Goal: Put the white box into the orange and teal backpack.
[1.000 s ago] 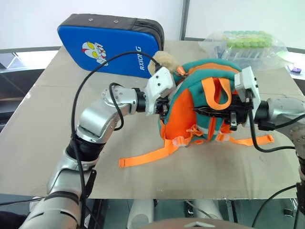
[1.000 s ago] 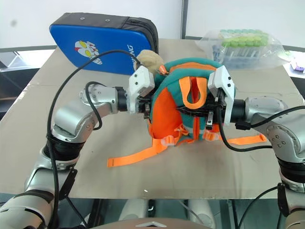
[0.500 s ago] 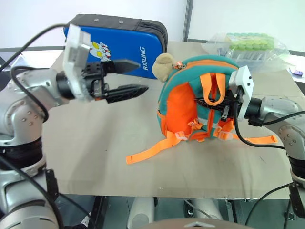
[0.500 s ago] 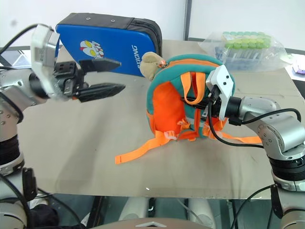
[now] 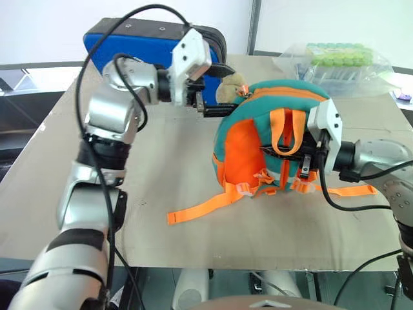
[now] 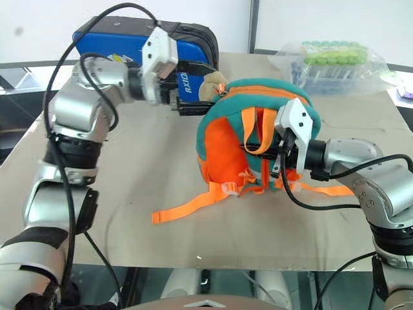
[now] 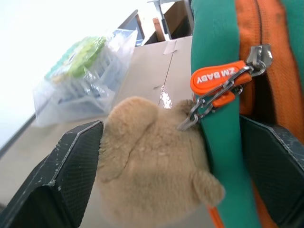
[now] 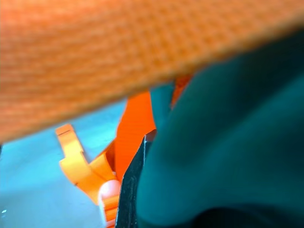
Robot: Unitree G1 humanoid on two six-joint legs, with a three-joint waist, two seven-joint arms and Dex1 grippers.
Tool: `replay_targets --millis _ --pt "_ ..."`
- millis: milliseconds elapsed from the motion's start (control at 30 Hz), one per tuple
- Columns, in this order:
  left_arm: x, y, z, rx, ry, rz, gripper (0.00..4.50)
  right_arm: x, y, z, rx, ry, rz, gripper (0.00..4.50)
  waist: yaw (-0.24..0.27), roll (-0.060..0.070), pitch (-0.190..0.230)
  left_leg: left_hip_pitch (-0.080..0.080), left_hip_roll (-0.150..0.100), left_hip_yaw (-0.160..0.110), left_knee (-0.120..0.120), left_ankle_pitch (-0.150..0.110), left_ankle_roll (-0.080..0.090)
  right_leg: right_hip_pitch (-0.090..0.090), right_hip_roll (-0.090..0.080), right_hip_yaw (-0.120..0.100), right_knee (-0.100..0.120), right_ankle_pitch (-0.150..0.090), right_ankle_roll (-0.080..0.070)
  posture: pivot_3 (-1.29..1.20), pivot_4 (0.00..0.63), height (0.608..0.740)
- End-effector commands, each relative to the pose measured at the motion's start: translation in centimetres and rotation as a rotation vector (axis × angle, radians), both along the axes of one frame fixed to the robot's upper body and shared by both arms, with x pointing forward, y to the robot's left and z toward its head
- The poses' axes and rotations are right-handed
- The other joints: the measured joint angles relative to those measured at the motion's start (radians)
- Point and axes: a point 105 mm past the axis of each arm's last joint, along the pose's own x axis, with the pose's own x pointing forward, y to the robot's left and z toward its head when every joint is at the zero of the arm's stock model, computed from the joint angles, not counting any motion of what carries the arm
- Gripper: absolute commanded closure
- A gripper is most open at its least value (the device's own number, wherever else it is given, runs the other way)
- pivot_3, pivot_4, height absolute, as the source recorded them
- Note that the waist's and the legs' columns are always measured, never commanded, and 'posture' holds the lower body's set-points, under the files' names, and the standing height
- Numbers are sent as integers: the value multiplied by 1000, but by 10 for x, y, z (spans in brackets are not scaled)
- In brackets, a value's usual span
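Note:
My left fingers straddle teal trim and plush toy; next I back off, pinch the toy alone [image 7: 152, 161], then pull the zipper.
The orange and teal backpack [image 5: 245, 148] stands upright in the middle of the table, its back and straps facing me. A tan plush toy [image 5: 232, 87] hangs by its top left, next to an orange zipper pull [image 7: 216, 78]. My left gripper [image 5: 219, 90] is open at the backpack's top left. One finger is on each side of the plush toy [image 7: 152, 175] and the teal trim. My right gripper [image 5: 284, 150] is shut on the backpack where the orange top loop meets its back. The white box is out of view.
A big blue padded case [image 5: 129, 45] stands behind the left arm at the table's back. A clear bag of green-capped tubes [image 5: 339, 58] lies at the back right. A loose orange strap [image 5: 200, 206] trails toward the front of the table [image 5: 58, 194].
My left gripper left the backpack's left side, swung out to the left, then came back higher, to the plush toy at the backpack's top. The right gripper kept its hold.

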Motion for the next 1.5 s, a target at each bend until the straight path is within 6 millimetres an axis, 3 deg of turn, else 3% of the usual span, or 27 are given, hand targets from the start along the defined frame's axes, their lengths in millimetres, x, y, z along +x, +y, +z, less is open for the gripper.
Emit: replay_targets --millis 33,133,233,267,333,367,467,600,933,1200,1500 --pt "-2 -3 3 21 -48 -49 1669 -7 -1 2 0 -23 1 4500 0 0 0 0 0 0 0 0 0 0 0 0 0 0 0 0 150 740" --pt "-5 -5 0 5 -21 -81 3207 -8 -1 -1 5 -17 -7 4500 2 0 0 0 0 0 0 0 0 0 0 0 1 0 0 0 150 740" --pt "-18 4 20 -153 125 -165 4474 -9 -3 -4 5 -12 -19 4500 2 0 0 0 0 -1 1 0 0 0 0 -1 1 0 0 0 150 740" --pt "-22 9 26 -188 156 -188 4492 -8 -5 -5 5 -12 -27 4500 0 0 0 0 0 -1 2 0 0 0 0 -1 1 0 0 0 150 740" --pt "-25 20 34 -228 201 -193 4492 -7 -8 -6 5 -13 -41 4500 -2 0 0 0 0 -1 2 0 0 0 0 -1 1 0 0 0 150 740" --pt "-25 25 33 -213 203 -184 3734 -6 -9 -6 4 -14 -46 4500 -5 0 0 0 0 -1 1 0 0 0 0 -1 1 0 0 0 150 740" --pt "-18 36 29 -206 220 -92 2391 -4 -11 -4 8 -21 -55 4500 -16 0 0 0 0 -1 1 0 0 0 0 0 1 0 0 0 150 740" --pt "-18 64 9 -62 200 -43 2391 -5 -9 4 10 -26 -25 4500 -22 0 0 1 0 0 1 0 0 0 0 0 2 0 0 0 150 740" --pt "-9 49 -7 38 118 -91 2391 -16 -10 5 -8 6 26 4500 -4 0 0 0 0 -1 1 0 0 0 0 -1 1 0 0 0 150 740" --pt "-4 37 4 -65 143 -122 2391 -20 -10 1 -16 10 20 4500 -1 0 0 0 0 -1 1 0 0 0 0 -1 2 0 0 0 150 740" --pt "-21 50 7 -118 317 -171 2391 -19 -11 -2 -17 7 14 4500 -9 0 0 0 0 -1 1 0 0 0 0 -1 2 0 0 0 150 740"
